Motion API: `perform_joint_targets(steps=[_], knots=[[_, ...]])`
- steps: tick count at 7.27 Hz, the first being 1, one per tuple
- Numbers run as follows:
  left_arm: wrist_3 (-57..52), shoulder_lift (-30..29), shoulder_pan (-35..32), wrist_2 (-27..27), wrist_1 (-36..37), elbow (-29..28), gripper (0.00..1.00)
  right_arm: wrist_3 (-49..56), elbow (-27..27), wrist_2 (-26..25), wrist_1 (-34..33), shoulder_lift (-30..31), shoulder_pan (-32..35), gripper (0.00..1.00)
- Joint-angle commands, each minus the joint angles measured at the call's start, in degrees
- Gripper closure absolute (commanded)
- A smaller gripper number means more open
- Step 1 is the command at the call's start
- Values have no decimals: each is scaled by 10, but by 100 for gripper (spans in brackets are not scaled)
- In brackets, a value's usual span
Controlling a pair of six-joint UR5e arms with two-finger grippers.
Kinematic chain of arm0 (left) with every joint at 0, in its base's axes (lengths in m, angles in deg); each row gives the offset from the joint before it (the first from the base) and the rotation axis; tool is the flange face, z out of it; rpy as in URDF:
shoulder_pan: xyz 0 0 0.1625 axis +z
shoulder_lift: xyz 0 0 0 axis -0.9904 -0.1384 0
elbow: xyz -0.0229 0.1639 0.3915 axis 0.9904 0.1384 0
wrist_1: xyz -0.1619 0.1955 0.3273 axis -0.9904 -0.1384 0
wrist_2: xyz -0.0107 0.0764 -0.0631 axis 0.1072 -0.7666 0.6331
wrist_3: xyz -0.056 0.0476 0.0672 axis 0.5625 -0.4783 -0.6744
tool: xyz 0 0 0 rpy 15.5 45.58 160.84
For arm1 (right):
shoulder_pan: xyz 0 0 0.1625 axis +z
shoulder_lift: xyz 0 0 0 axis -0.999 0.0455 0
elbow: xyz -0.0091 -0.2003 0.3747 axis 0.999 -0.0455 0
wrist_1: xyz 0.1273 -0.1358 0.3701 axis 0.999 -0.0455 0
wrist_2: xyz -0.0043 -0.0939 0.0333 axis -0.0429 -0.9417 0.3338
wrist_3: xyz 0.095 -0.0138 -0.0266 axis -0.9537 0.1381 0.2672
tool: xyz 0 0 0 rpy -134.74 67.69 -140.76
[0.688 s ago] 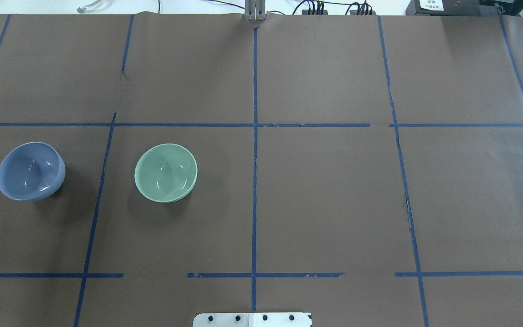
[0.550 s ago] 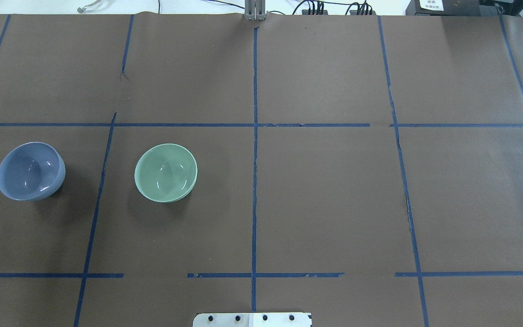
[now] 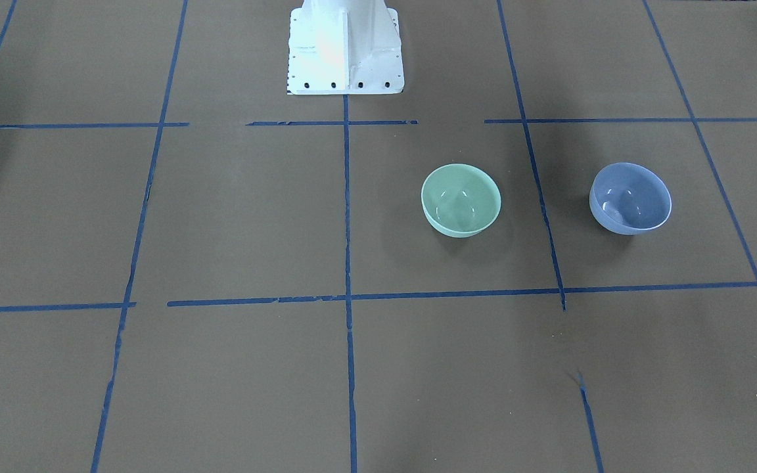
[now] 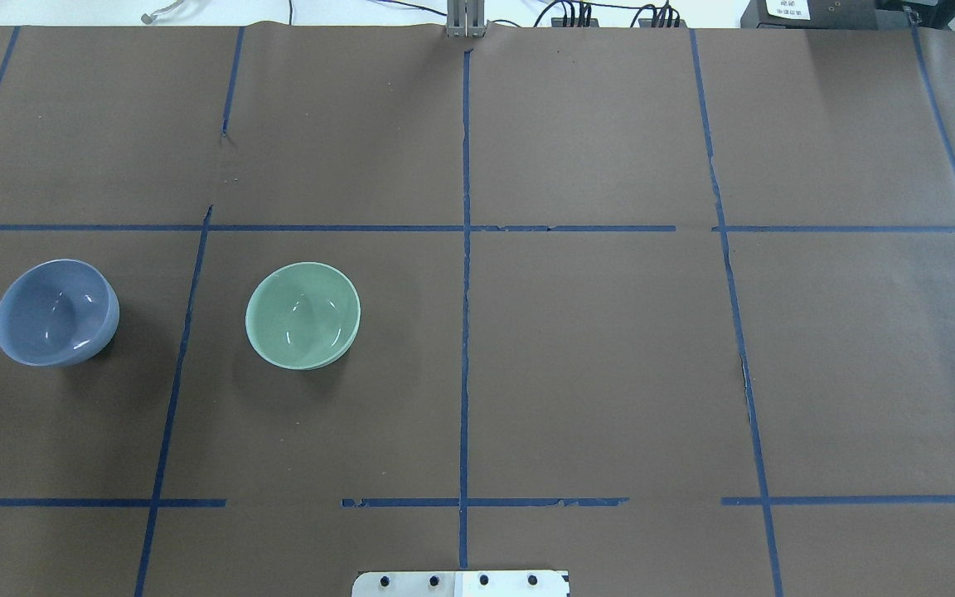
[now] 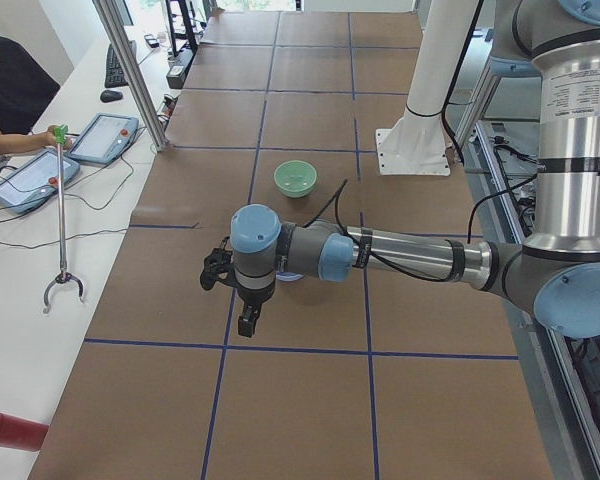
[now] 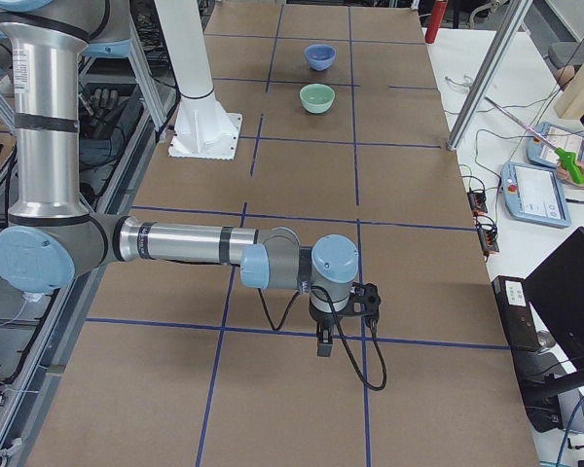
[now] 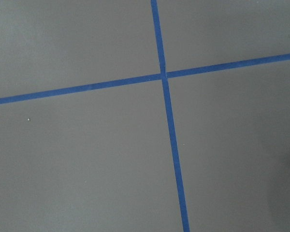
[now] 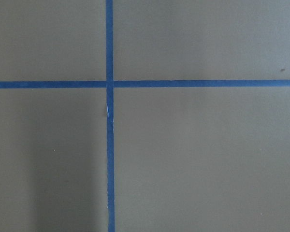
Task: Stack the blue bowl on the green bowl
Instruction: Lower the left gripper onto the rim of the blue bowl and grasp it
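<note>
The robot's left gripper needs to go to the blue bowl next and close on its rim (image 3: 669, 206) on the side farthest away from the green bowl.
The blue bowl (image 4: 56, 313) stands upright at the table's left in the top view, at the right in the front view (image 3: 630, 198) and far off in the right side view (image 6: 319, 56). The green bowl (image 4: 302, 315) stands upright beside it, apart, toward the middle (image 3: 460, 200) (image 5: 295, 178) (image 6: 316, 97). Both are empty. My left gripper (image 5: 245, 318) hangs high above the table and shows only in the left side view; I cannot tell if it is open. My right gripper (image 6: 323, 341) hangs over the table's right end, far from the bowls; I cannot tell its state. Both wrist views show only brown paper and blue tape.
The white robot base (image 3: 344, 46) stands at the table's near middle edge (image 4: 461, 583). Blue tape lines grid the brown paper. An aluminium post (image 5: 130, 70), tablets (image 5: 102, 137) and an operator's grabber stick (image 5: 60, 215) are along the far side.
</note>
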Motion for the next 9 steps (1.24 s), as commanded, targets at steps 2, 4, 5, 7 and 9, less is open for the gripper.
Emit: perform_joint_targets(steps=[2,4,5,7,9], knots=[[205,0,117,0,-37,67,0,0,0,-1,1,0,0,0],[359,49,203,-4,-210,47,0,0,0,-1,1,0,0,0],[415,52,232,-6,-298,5,0,0,0,-1,1,0,0,0],[461,51,273,-21,-384,-61,0,0,0,-1,1,0,0,0],[474,47,299,-38,-388,-71,0,0,0,-1,1,0,0,0]])
